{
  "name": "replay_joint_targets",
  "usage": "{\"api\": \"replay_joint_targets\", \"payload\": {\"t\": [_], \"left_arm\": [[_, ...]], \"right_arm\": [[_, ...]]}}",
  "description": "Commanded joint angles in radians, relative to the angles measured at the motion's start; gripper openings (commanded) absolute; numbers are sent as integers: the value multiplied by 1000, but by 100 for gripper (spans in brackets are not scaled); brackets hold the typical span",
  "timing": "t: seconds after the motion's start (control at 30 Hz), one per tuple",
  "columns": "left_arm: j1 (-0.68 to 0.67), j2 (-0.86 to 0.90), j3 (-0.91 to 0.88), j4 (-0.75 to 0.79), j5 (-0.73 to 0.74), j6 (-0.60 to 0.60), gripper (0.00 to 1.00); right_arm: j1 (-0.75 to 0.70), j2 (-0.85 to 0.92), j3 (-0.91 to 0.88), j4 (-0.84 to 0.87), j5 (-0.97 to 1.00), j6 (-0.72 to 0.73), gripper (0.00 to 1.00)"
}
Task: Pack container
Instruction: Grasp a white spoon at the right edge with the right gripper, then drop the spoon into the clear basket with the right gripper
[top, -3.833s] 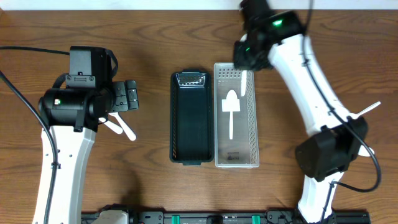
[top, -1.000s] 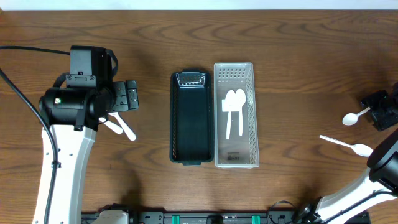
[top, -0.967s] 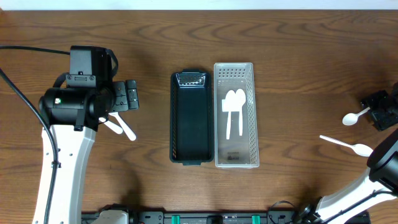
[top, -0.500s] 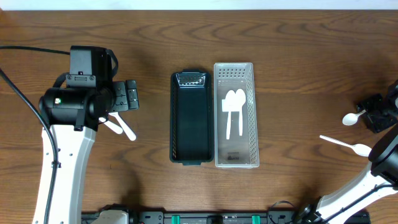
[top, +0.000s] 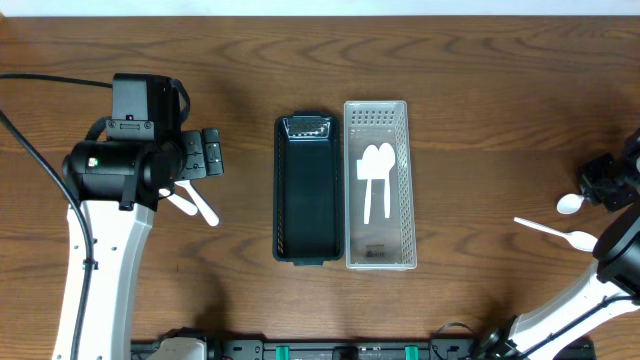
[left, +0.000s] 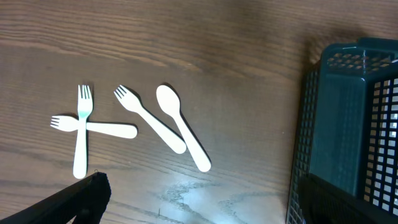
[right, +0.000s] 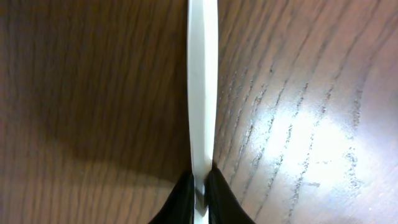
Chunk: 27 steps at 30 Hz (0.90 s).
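My right gripper is holding the white spoon just above the wood, and I need to have it let go of the spoon over the spoon handles in the clear white tray (top: 369, 190).
My right gripper (top: 598, 183) is at the table's far right edge, shut on the handle of a white plastic spoon (top: 570, 204). In the right wrist view the jaws (right: 199, 183) pinch the spoon's handle (right: 202, 81) just above the wood. The clear white tray (top: 403, 150) at centre holds two white spoons (top: 375, 180). A black basket (top: 305, 245) stands empty to its left. My left gripper (top: 205, 155) is open and empty, hovering at the left over white forks and a spoon (top: 195, 205). The left wrist view shows the open jaws (left: 199, 190).
Another white spoon (top: 560, 233) lies on the table near my right gripper. The left wrist view shows two crossed forks (left: 81, 127), a third fork (left: 146, 118), a spoon (left: 183, 134) and the black basket's corner (left: 348, 124).
My right gripper has closed on the spoon at the far right, and the spoon's bowl has shifted slightly toward the table's front. The left arm has not moved.
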Motion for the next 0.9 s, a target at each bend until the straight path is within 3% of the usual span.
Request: {"api": "replay_joint_targets", "payload": {"t": [0.0,0.33,0.67,0.87], "left_arm": [[5,6,7,-4,-12,-5,98],[5,6,7,-4,-12,-5,98],[5,6,7,-5,-12,-5,98],[5,6,7,-5,-12,-5,98]], "right_arm": [[0,58,-16,-12,-32,4,1],[135,-38,80,-71,-169,-114,1],[519,-250,304,-211,-173,-381,1],[763,-278,306,-261,-172,-404,1]]}}
